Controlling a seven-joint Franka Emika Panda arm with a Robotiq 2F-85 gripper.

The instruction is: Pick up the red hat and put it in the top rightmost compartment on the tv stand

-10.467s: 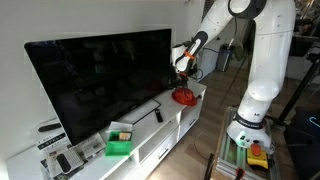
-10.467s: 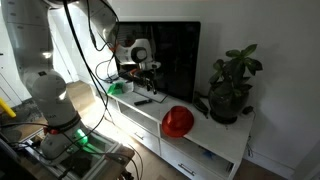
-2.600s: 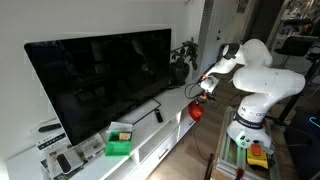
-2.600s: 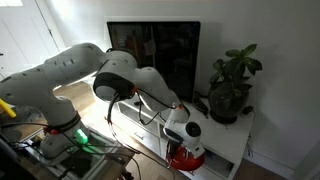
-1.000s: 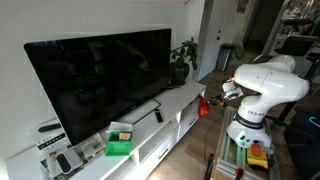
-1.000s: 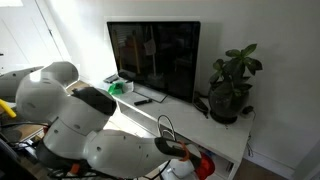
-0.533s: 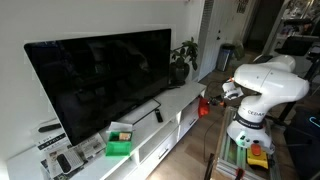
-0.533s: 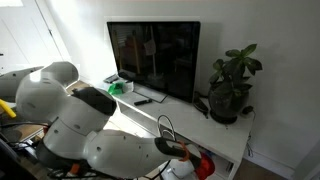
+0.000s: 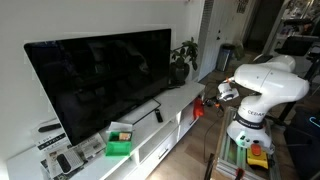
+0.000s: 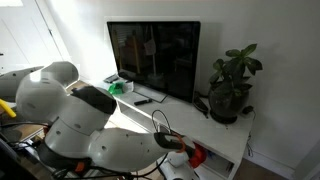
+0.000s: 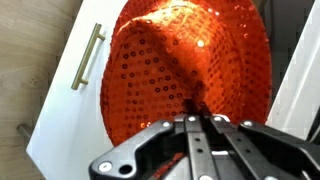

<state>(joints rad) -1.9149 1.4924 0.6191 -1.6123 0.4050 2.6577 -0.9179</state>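
Note:
Next, my gripper releases the red hat, now hanging against the stand's front, inside the compartment (image 9: 187, 112) under the plant end of the white tv stand's top.
The red hat (image 11: 190, 65), covered in sequins, fills the wrist view. My gripper (image 11: 197, 118) is shut on its near edge. In both exterior views the red hat (image 9: 199, 109) (image 10: 197, 155) hangs against the front of the white tv stand (image 9: 160, 125) (image 10: 232, 140) at its plant end, below the top surface. My gripper (image 9: 210, 101) (image 10: 183, 148) reaches in from the room side. The top rightmost compartment is partly hidden behind the hat and arm.
A big black TV (image 9: 100, 80) and a potted plant (image 10: 230, 90) stand on the tv stand, with a green box (image 9: 120, 146) at the far end. A white drawer front with a metal handle (image 11: 86, 56) lies left of the hat in the wrist view.
Over the last second the gripper has carried the hat a little closer to the stand's front. Earlier it lifted the hat off the stand's top and brought it down in front.

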